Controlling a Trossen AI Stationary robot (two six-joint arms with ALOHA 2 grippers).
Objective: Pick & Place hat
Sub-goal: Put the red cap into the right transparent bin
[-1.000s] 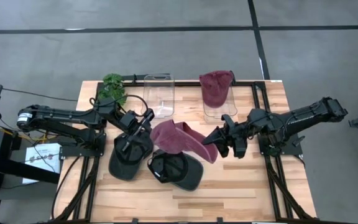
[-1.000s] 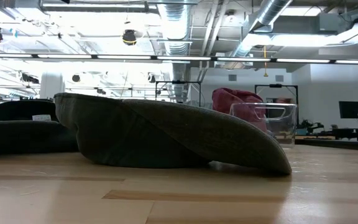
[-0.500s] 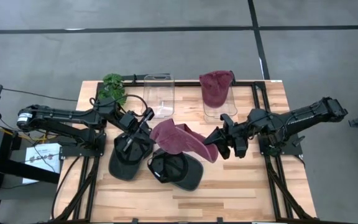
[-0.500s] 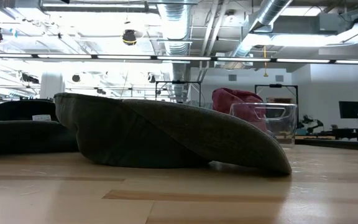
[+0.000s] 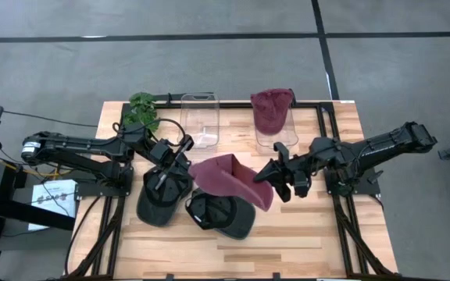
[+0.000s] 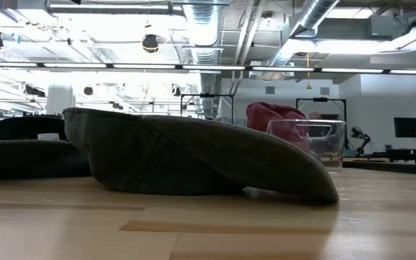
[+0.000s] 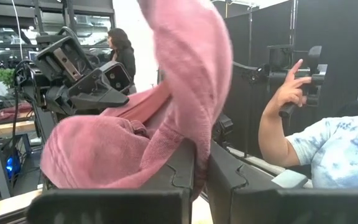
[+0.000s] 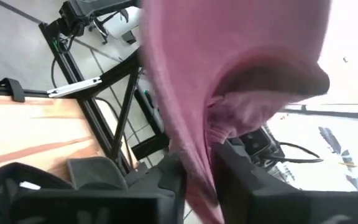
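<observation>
The robot's right gripper holds the stretched maroon hat by the end of its brim, so it should open and take the hat's cloth [image 5: 201,169] beside the left gripper's hold.
A maroon hat [image 5: 229,178] hangs spread between my two grippers above the table's middle. My left gripper [image 5: 186,162] is shut on its left end, and my right gripper [image 5: 267,175] is shut on its right end. Below it two dark hats [image 5: 161,197] [image 5: 222,213] lie on the wooden table [image 5: 303,234]; the low view shows one dark hat [image 6: 193,159] resting on its brim and crown. A second maroon hat [image 5: 273,109] sits in a clear bin at the far edge. My left gripper pinches a fold of the maroon hat's cloth [image 7: 199,134] between its two fingers, coming level from the table's left. The cloth rises from the fingers and the hat is held off the table. My right gripper has the hat's cloth [image 8: 194,146] between its two fingers [image 8: 232,171], coming from the table's right. The hat's brim [image 5: 261,195] droops below this hold.
An empty clear bin [image 5: 200,119] and a green plant [image 5: 141,109] stand at the far edge, left of the bin with the second maroon hat [image 6: 276,119]. Black frame rails [image 5: 342,218] run along both table sides. A person's arm [image 7: 291,124] shows beyond the table.
The maroon hat has changed shape: its raised, bunched left part has come down and spread out flat between the two grippers. My right gripper has turned slightly in place.
</observation>
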